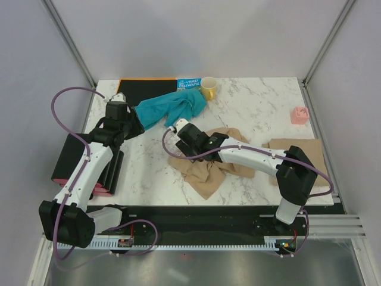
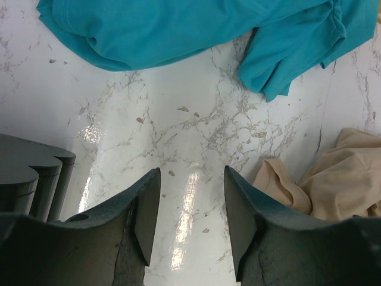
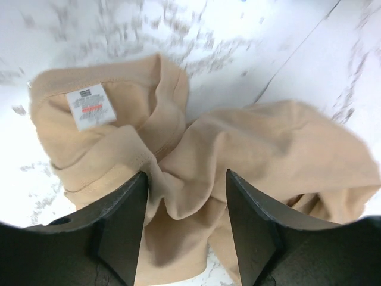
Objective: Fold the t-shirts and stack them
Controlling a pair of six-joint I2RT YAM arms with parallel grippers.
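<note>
My right gripper is to head next for the white collar label (image 1: 176, 160) (image 3: 91, 107) of the bunched tan t-shirt, and it will close there on it.
A teal-blue t-shirt (image 1: 169, 110) lies crumpled at the back left of the marble table, and it fills the top of the left wrist view (image 2: 178, 30). My left gripper (image 1: 134, 126) (image 2: 191, 179) stands open over bare marble just in front of it, holding nothing. A tan t-shirt (image 1: 205, 176) (image 3: 268, 143) lies bunched in the middle front, its collar label facing up. My right gripper (image 1: 181, 136) (image 3: 186, 179) is open right over it, with a loose fold of cloth between the jaws. A second tan t-shirt (image 1: 300, 149) lies flat at the right edge.
A yellow mug (image 1: 209, 88), a colourful book (image 1: 189, 84) and a flat black board (image 1: 147, 88) sit along the back edge. A pink block (image 1: 299, 115) is at the far right. A black and red rack (image 1: 71, 158) stands on the table, at its left side.
</note>
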